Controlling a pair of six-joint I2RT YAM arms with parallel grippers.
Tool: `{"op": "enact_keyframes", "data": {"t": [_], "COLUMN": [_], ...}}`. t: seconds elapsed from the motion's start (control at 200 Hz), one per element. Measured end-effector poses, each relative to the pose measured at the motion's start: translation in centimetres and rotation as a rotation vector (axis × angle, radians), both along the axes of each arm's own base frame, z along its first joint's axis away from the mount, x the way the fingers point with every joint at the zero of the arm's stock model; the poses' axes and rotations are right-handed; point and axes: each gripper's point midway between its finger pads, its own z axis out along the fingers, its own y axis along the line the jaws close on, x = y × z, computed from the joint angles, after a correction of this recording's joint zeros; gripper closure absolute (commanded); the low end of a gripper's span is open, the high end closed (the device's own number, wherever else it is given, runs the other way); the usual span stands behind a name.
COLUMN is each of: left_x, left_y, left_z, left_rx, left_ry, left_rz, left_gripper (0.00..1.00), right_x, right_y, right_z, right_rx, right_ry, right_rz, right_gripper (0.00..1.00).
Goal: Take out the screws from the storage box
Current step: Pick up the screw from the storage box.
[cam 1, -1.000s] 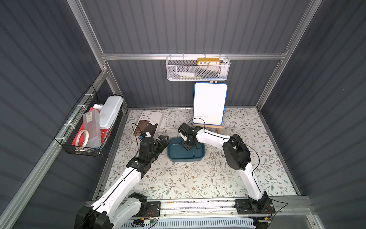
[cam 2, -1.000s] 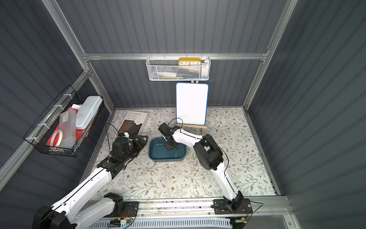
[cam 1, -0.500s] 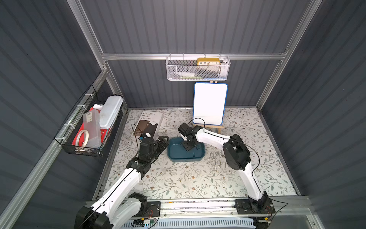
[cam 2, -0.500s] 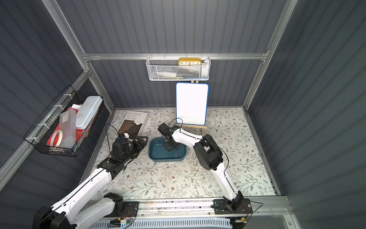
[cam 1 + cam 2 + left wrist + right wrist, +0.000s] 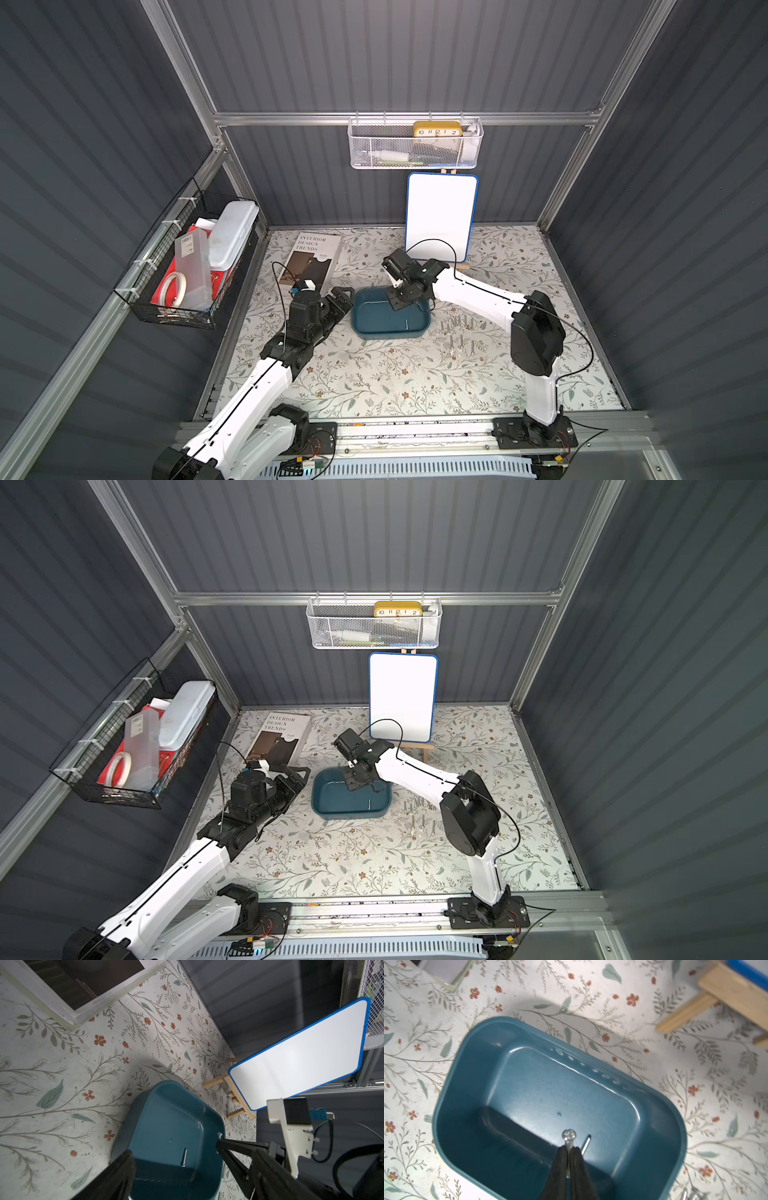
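The silvery screw will go down from my right gripper onto the table at the storage-box end of the front screw row (image 5: 444,348).
The storage box (image 5: 388,335) (image 5: 349,815), a shallow teal tray, sits mid-table. My right gripper (image 5: 569,1150) (image 5: 398,304) is raised above it, clear of its rim, and is shut on a silvery screw (image 5: 569,1135), whose head sticks out past the fingertips. The same held screw (image 5: 219,1135) shows in the left wrist view. Another screw (image 5: 586,1144) (image 5: 184,1157) (image 5: 369,804) lies on the box floor. Several screws (image 5: 457,330) (image 5: 419,814) lie on the table just right of the box. My left gripper (image 5: 193,1157) (image 5: 343,297) is open at the box's left end, hovering above and beside that end.
A book (image 5: 309,259) lies behind the left arm. A whiteboard on a wooden easel (image 5: 440,218) stands behind the box. A white mesh basket (image 5: 415,143) hangs on the back wall, and a black wire basket (image 5: 187,266) on the left wall.
My right gripper has closed on a screw inside the box. The left arm has barely moved.
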Motion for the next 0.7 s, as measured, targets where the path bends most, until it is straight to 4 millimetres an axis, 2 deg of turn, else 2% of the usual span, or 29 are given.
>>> {"op": "enact_keyframes", "data": {"t": [0.145,0.33,0.4,0.55,0.7], "left_x": [-0.1,0.0,0.0,0.0,0.2], "left_y": [0.0,0.0,0.0,-0.1,-0.3], "left_z": [-0.1,-0.2,-0.3,-0.4,-0.9], "left_rx": [0.003,0.006,0.007,0.006,0.009], "left_ry": [0.006,0.008,0.011,0.013,0.027], "left_rz": [0.0,-0.001,-0.002,-0.006,-0.013], "left_gripper": [0.09,0.09,0.09,0.09,0.09], "right_x": [-1.8,-4.2,-5.1,-7.5,-9.3], "right_y": [-3.1,-8.8,-10.9,-13.6,-14.4], "right_z": [0.2,3.1,3.6,2.2,-0.4], "right_rx": [-0.005,0.047,0.062,0.052,0.026], "right_ry": [0.01,-0.04,-0.057,-0.033,0.035], "right_rz": [-0.068,-0.194,-0.239,-0.285,-0.296], "right_gripper": [0.96,0.96,0.95,0.95,0.94]}}
